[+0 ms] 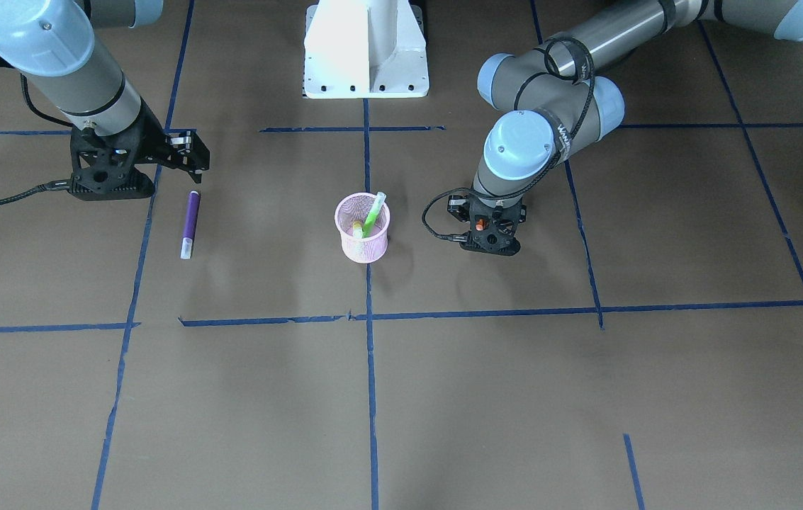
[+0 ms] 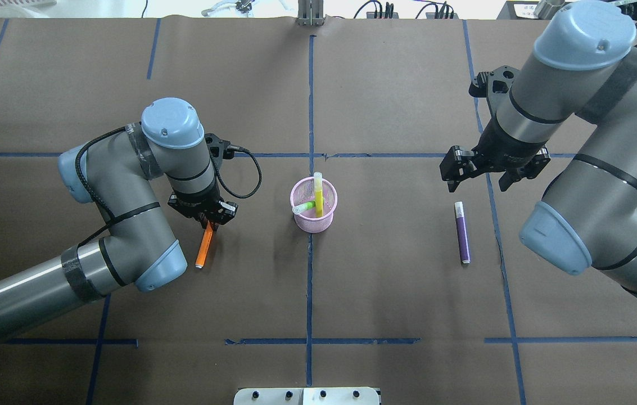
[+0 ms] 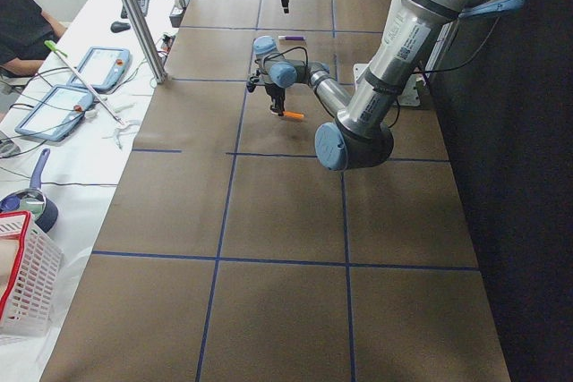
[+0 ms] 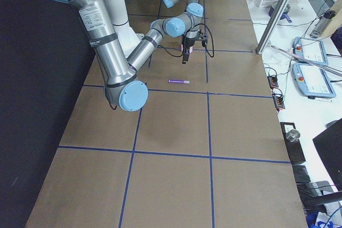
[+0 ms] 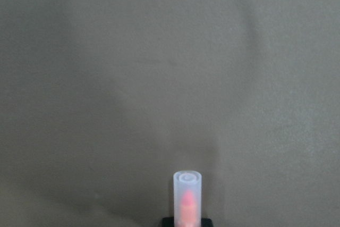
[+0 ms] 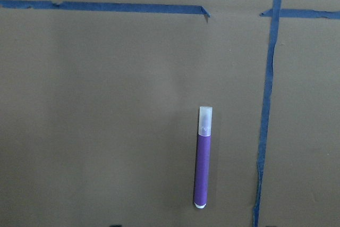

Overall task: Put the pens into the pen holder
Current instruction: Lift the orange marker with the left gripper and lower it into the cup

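I will release the orange pen from my left gripper inside the pink mesh pen holder (image 1: 366, 209), beside the green pen.
The pink mesh pen holder (image 2: 312, 225) stands upright at the table's middle, also in the front view (image 1: 362, 248). A yellow pen (image 2: 318, 194) and a green pen (image 2: 304, 207) stand in it. My left gripper (image 2: 209, 222) is shut on one end of the orange pen (image 2: 204, 250), to the left of the cup. The pen hangs tilted, and its pale cap shows end-on in the left wrist view (image 5: 187, 195). The purple pen (image 2: 462, 233) lies flat on the table to the right of the cup, also in the right wrist view (image 6: 202, 157). My right gripper (image 2: 484, 174) is open and empty above the table just beyond it.
Blue tape lines (image 2: 310, 281) divide the brown table into squares. The robot's white base (image 1: 366, 49) stands at the near edge. A side bench with tablets (image 3: 98, 64) and a red-rimmed white basket (image 3: 22, 275) runs along the far side.
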Controlling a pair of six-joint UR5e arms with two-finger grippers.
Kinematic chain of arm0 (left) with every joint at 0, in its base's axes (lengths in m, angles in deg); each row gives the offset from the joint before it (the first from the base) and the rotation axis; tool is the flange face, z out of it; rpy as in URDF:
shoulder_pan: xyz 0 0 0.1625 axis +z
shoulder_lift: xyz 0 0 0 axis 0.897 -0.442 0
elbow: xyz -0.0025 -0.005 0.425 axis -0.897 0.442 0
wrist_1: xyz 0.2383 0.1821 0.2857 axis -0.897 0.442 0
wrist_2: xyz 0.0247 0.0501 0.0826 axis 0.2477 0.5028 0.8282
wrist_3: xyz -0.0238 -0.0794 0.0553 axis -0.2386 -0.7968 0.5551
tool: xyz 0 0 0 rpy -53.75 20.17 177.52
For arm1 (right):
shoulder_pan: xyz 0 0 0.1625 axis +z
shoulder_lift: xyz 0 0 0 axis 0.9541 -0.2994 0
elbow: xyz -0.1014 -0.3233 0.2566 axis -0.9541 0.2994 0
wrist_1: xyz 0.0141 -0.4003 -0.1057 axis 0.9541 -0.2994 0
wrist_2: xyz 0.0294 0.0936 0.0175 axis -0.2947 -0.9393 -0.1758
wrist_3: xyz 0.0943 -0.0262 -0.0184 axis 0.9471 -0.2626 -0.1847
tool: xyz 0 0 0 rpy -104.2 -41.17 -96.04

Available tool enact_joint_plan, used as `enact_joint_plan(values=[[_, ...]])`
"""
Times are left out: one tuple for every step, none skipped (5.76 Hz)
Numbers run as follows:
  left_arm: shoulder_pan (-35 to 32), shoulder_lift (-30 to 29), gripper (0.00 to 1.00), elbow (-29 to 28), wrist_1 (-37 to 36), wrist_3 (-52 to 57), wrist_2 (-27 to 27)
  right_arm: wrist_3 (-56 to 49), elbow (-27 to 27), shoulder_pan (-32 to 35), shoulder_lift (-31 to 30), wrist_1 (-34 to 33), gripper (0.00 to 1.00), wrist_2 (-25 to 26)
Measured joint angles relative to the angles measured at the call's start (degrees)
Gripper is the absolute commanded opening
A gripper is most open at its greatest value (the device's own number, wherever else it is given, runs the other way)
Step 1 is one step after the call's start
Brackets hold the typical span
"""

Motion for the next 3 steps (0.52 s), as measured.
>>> enact_joint_plan(values=[[-1.70,-0.65,0.00,3.01,0.37,-0.63,0.46,-0.89,0.40,-0.51,-1.32,0.10,0.91,0.07],[-2.84,-1.05,0.00,6.95,0.70,-1.23,2.72,-1.30,1.16,-1.24,-1.86,0.28,0.91,0.32],[-3.28,-1.33,0.00,11.03,1.26,-1.88,6.04,-1.39,2.22,-1.89,-1.78,0.57,0.91,0.59]])
